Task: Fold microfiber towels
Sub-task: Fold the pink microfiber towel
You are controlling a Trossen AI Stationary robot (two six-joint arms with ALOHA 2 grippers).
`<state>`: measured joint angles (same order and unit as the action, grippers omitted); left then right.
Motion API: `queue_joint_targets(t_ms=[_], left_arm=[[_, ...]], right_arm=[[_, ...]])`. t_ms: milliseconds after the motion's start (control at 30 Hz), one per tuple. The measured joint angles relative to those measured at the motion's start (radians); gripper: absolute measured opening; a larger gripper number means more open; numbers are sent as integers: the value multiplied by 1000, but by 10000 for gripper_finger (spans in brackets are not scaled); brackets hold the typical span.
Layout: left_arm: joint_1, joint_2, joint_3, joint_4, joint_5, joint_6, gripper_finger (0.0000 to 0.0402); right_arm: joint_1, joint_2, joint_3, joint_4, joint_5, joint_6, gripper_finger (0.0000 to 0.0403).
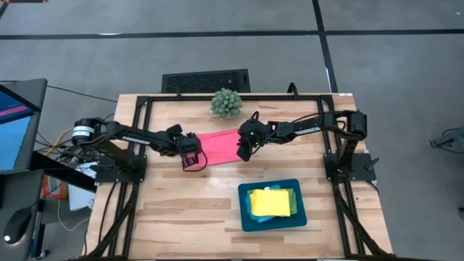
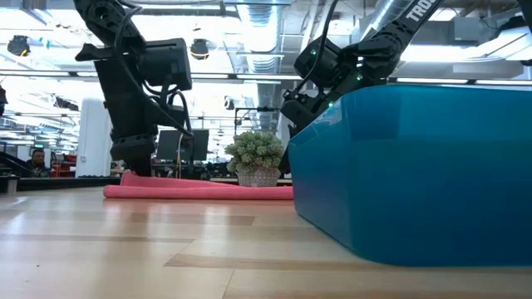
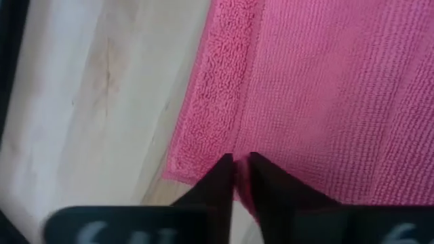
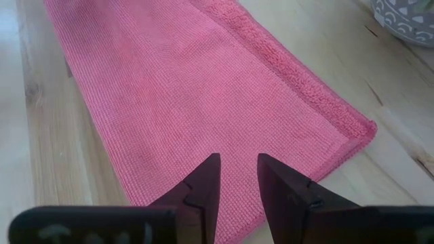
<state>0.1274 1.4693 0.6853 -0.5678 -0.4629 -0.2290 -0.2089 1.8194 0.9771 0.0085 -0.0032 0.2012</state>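
The pink towel is pinched by my left gripper at the inner side of its border and the towel's corner is loose, so next my left gripper shifts out and takes that corner (image 3: 178, 171).
A hot pink towel (image 1: 217, 145) lies folded into a flat strip on the table, between my two grippers. In the low view the pink towel (image 2: 199, 191) rests flat on the wood. My left gripper (image 1: 191, 158) is down at the towel's left end and shut on it. My right gripper (image 1: 242, 152) stands at the towel's right end. Its fingers are open, with flat cloth (image 4: 169, 88) showing in the gap. Folded yellow (image 1: 270, 201) and green (image 1: 292, 197) towels lie in the teal tray (image 1: 245, 217). My left gripper (image 3: 239, 163) pinches the pink towel's edge (image 3: 244, 139) between its two fingertips, close to a corner at the towel's left end. The fingers slant down from the table's left. The towel lies flat on the table, slack. I cannot tell whether one layer or several are held. My right gripper (image 4: 237, 166) has its fingers over the towel's right end, and I cannot tell whether they touch it.
A spiky green ball plant (image 1: 226, 104) in a small pot stands just beyond the towel at the far edge. The teal tray (image 2: 399, 166) sits near the front right and hides part of the right arm in the low view. Bare wood lies at the front left.
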Motion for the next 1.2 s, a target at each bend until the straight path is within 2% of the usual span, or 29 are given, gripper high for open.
queue_joint_targets(t_ms=[100, 267, 467, 667, 767, 933, 1200], left_arm=[[18, 0, 0, 1, 13, -6, 7], [31, -1, 38, -34, -2, -13, 2], [31, -4, 128, -151, -118, -19, 1], [29, -4, 116, -153, -140, -78, 0], [35, -4, 69, -109, -170, -106, 0], [44, -4, -18, 8, -139, -128, 0], [45, -4, -33, 102, -174, -122, 0]], right_arm=[[0, 0, 0, 0, 0, 0, 123], [0, 0, 0, 0, 0, 0, 122], [0, 0, 0, 0, 0, 0, 122], [0, 0, 0, 0, 0, 0, 123], [0, 0, 0, 0, 0, 0, 123], [0, 0, 0, -1, 0, 0, 123], [-4, 0, 0, -2, 23, 29, 123]])
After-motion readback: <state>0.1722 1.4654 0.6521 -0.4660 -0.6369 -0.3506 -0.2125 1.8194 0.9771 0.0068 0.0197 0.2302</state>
